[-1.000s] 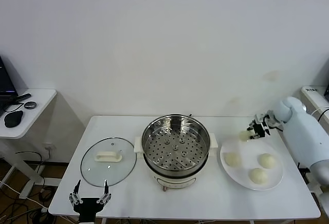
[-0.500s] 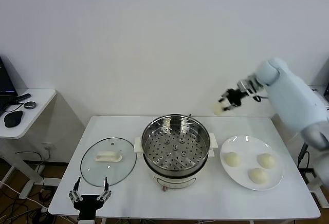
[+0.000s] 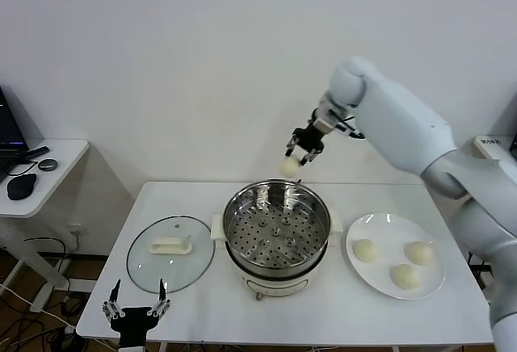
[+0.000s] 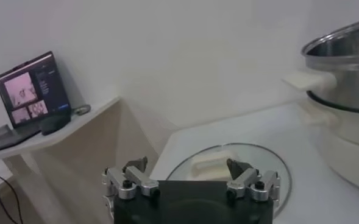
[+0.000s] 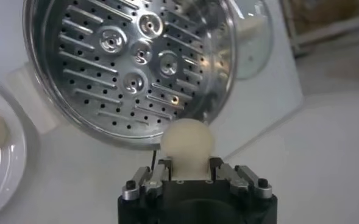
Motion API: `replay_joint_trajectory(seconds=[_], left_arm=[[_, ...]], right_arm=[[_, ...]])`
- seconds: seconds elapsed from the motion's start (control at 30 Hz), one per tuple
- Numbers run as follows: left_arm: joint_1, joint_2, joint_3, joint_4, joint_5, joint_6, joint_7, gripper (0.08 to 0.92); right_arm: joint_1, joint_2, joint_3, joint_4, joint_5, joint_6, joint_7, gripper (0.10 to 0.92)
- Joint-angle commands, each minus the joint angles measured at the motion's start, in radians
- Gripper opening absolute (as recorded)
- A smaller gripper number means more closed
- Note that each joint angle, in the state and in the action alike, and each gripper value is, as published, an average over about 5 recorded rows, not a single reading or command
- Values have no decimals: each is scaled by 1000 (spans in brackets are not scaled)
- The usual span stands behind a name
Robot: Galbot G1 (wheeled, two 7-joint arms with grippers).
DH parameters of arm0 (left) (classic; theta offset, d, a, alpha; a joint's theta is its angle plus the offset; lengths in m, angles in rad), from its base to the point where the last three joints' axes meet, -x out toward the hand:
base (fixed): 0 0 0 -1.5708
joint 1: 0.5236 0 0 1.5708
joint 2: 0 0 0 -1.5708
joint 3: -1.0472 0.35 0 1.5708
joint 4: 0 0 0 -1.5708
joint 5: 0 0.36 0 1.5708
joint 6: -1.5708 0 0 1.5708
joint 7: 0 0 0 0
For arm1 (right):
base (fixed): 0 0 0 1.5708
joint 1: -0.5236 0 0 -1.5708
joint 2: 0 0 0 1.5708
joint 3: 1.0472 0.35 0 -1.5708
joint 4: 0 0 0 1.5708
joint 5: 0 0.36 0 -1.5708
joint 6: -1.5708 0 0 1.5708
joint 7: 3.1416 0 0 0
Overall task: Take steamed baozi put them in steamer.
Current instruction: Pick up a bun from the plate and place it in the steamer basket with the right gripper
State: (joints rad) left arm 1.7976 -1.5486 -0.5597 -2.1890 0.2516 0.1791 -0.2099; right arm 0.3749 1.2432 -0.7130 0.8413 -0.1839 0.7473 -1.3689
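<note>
My right gripper is to let go of the baozi on the steamer's perforated tray, between the tray's middle bump and its far rim [image 3: 276, 206] [image 5: 166, 100].
My right gripper [image 3: 296, 156] is shut on one cream-white baozi [image 3: 289, 167] and holds it in the air just behind the far rim of the steamer [image 3: 275, 231]. In the right wrist view the baozi [image 5: 188, 146] sits between my fingers, at the steamer's rim, not yet over the perforated tray [image 5: 130, 61]. Three more baozi [image 3: 365, 249] [image 3: 418, 252] [image 3: 405, 276] lie on the white plate [image 3: 386, 224] right of the steamer. My left gripper [image 3: 136, 312] is open and empty at the table's front left edge, seen also in the left wrist view [image 4: 188, 176].
A round glass lid [image 3: 170, 253] with a white handle lies flat left of the steamer; it also shows in the left wrist view [image 4: 228, 167]. A side desk [image 3: 36, 166] with a mouse and a laptop stands at the far left.
My right arm has swung left and up from above the plate, carrying the baozi to behind the steamer's far rim. The left gripper has barely moved.
</note>
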Motion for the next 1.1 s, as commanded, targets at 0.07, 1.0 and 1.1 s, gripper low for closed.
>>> replay_joint_trajectory(seconds=[0.07,1.0,1.1], left_arm=[[1,0,-1,-6,-4,1,-3,823],[14,4,0,-13,-13,3,-6,823],[14,4,0,-14,-13,3,-4,823]], right_arm=[[-10,98,-113,43,-61,82,-15,399],[-149,161,-15,-72,-304,81,33,449],[-150,158,-17,-71,-294,81,36,488]])
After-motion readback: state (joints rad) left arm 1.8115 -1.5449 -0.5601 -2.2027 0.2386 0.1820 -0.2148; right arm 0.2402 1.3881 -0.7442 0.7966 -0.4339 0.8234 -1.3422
